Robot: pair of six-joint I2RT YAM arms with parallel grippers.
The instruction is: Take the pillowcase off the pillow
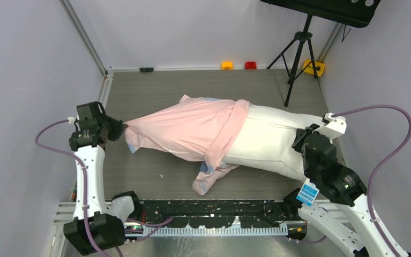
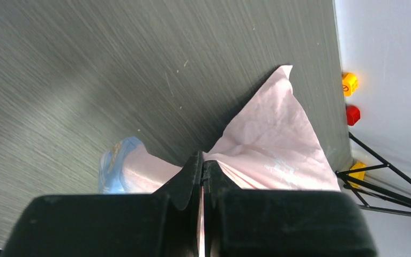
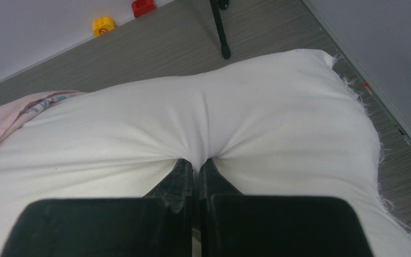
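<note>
My right gripper needs to let go of the pillow's bare end next, without lowering it first, so that it drops onto the table [image 1: 282, 159] between the tripod and the black front edge.
The pale pink pillowcase [image 1: 187, 131] covers the left half of the white pillow [image 1: 273, 142], which lies across the table and is bare on its right half. The case's open end is bunched in a band near the middle, with a flap hanging toward the front. My left gripper [image 1: 118, 129] is shut on the middle of the pillowcase's left end, stretched to a point; the left wrist view shows pink cloth [image 2: 278, 150] pinched between its jaws [image 2: 202, 160]. My right gripper [image 1: 301, 138] is shut on the pillow's right end, with white fabric [image 3: 256, 118] puckered at its fingertips [image 3: 196, 163].
A black tripod [image 1: 298, 53] stands at the back right, with a leg close to the pillow's far edge. Small yellow [image 1: 227, 65] and red [image 1: 251, 65] blocks sit along the back wall, and another yellow one [image 1: 314, 67] lies by the tripod. Grey walls close in on both sides.
</note>
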